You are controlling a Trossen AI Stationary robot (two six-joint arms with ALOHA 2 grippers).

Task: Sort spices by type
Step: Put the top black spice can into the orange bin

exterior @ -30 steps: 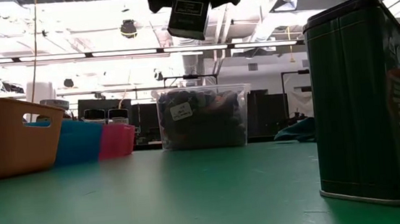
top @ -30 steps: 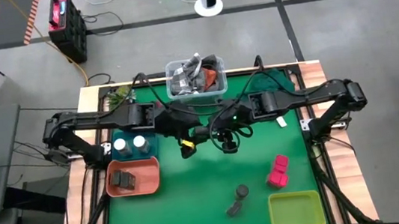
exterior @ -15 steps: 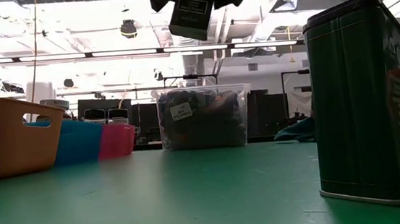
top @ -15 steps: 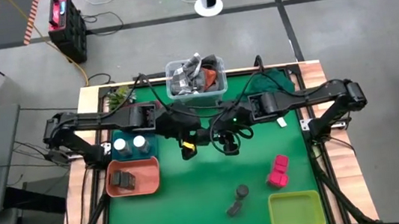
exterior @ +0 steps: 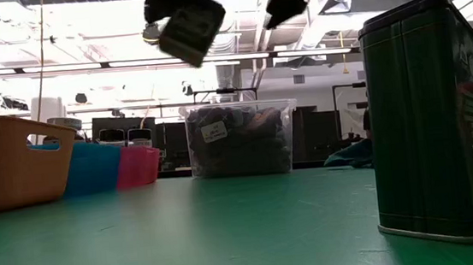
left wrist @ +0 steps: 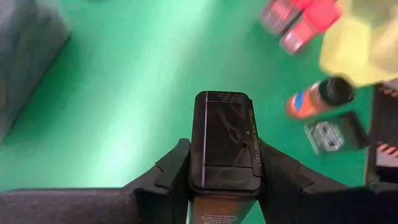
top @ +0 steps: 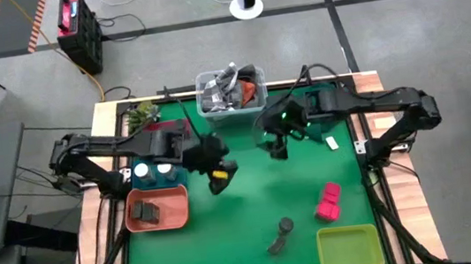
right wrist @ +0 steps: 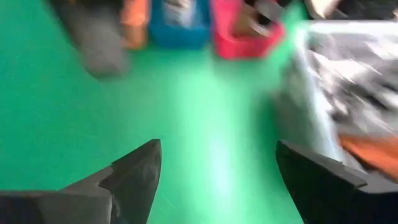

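Note:
I'll set the dark spice tin in the orange tray [top: 167,206] beside the other dark tin, using my left gripper.
My left gripper [top: 216,171] is shut on a dark spice tin [exterior: 192,32] with a black lid [left wrist: 224,134], high above the table's middle. My right gripper [top: 274,145] stands open and empty to the right of it, near the clear bin. Two white-topped jars [top: 153,169] sit in the blue tray [top: 175,176]. A dark tin [top: 146,212] lies in the orange tray [top: 174,217]. Two pink blocks [top: 329,201] and a dark round jar [top: 285,226] rest on the green mat. A tall green tin [exterior: 428,116] stands upright on its base close to the low camera. My left gripper pinches the tin between its two fingers [left wrist: 175,169], one on each broad side [left wrist: 194,177] beside the black lid. The tin lies along the fingers, its lid end toward the wrist. It hangs tilted, lifted well clear of the table.
The clear bin of clutter [top: 231,92] stands at the far middle edge. A yellow tray [top: 349,248] sits at the near right corner, a pink tray [exterior: 139,166] beside the blue one. A dark container [top: 275,247] stands near the front edge. Bare mat lies in the middle.
My right gripper has let go of the tin and drawn back toward the far right. My left gripper keeps the tin and has carried it a little toward the table's left. The tin hung upright before and is tilted now.

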